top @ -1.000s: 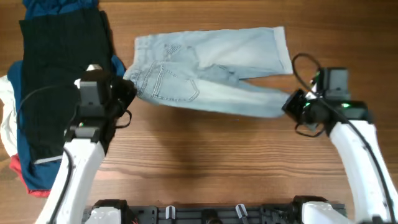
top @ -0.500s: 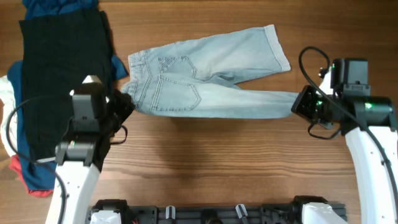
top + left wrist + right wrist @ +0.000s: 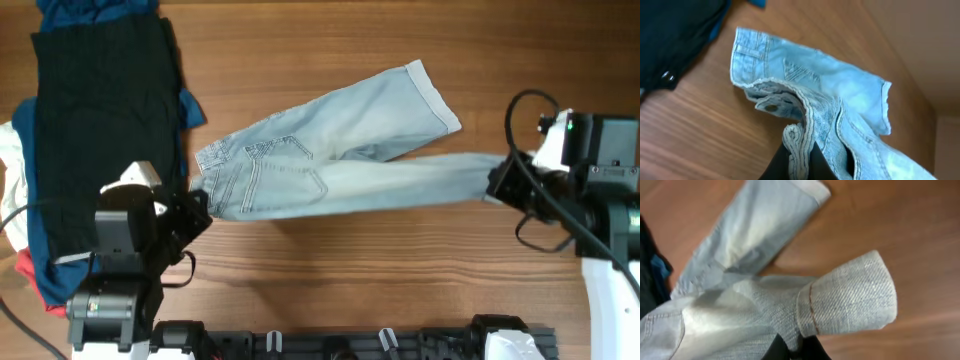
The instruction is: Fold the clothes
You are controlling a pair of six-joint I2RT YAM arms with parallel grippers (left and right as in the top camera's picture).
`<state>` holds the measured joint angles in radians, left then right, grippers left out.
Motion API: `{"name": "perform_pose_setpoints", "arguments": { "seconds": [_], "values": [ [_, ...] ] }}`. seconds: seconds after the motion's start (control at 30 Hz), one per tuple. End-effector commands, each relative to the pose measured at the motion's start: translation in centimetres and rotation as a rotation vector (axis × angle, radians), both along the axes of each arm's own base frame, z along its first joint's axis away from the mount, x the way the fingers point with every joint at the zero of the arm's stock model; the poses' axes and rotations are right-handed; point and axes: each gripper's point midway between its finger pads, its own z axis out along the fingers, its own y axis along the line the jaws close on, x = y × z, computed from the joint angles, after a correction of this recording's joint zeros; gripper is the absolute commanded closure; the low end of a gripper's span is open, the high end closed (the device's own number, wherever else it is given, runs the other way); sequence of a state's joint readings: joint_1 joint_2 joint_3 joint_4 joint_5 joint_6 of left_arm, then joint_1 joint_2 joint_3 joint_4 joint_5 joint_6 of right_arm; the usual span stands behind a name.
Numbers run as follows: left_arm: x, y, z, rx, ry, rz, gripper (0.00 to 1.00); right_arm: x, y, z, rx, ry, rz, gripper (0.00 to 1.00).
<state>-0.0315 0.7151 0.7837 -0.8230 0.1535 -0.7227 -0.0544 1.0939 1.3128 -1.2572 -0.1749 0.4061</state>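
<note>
The bunched waistband, now stretched above the table, will be let go by my left gripper on the bare wooden table, a little out from the black garment [image 3: 222, 216].
The light blue denim shorts [image 3: 330, 150] hang stretched between my two grippers above the wooden table, back pockets up. My left gripper [image 3: 192, 205] is shut on the waistband, seen pinched between the jaws in the left wrist view [image 3: 799, 155]. My right gripper [image 3: 500, 180] is shut on the cuffed hem of the near leg, seen in the right wrist view [image 3: 800, 347]. The far leg [image 3: 400, 100] trails up to the right, its cuff resting on the table.
A large black garment [image 3: 100, 110] lies at the far left on top of navy, white and red clothes [image 3: 30, 250]. Bare wooden table [image 3: 330, 270] lies under and in front of the shorts.
Both arms pulled back toward the front edge and apart. The shorts were lifted, drawn toward me and stretched taut; the far leg swung and now slants up to the right.
</note>
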Motion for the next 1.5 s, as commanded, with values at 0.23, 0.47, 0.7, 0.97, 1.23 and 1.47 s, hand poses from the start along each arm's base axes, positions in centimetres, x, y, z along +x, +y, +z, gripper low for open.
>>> {"name": "perform_pose_setpoints", "arguments": {
  "seconds": [0.23,0.47,0.7,0.97,1.23,1.47],
  "values": [
    [9.9,3.0,-6.2,-0.015,0.106,0.265,0.96,12.9,-1.7,-9.0,-0.066,0.069,0.055,0.95],
    [11.0,3.0,-12.6,-0.071,0.277,0.366,0.96,19.2,1.2,-13.2,-0.036,-0.022,0.156,0.96],
    [10.4,1.8,-10.0,-0.137,0.236,0.319,0.96,19.0,3.0,-9.7,-0.057,-0.057,0.213,0.96],
    [1.5,0.7,-5.5,-0.134,0.294,0.213,0.96,14.3,2.9,-2.8,-0.086,0.059,0.288,0.96],
    [-8.7,-1.0,-7.3,-0.204,0.650,0.215,0.96,12.2,2.5,-2.3,-0.093,0.129,0.284,0.96],
    [-11.9,-0.5,-7.9,-0.279,0.818,0.485,0.92,11.7,1.7,-2.8,-0.117,0.173,0.223,0.96]
  ]
}}
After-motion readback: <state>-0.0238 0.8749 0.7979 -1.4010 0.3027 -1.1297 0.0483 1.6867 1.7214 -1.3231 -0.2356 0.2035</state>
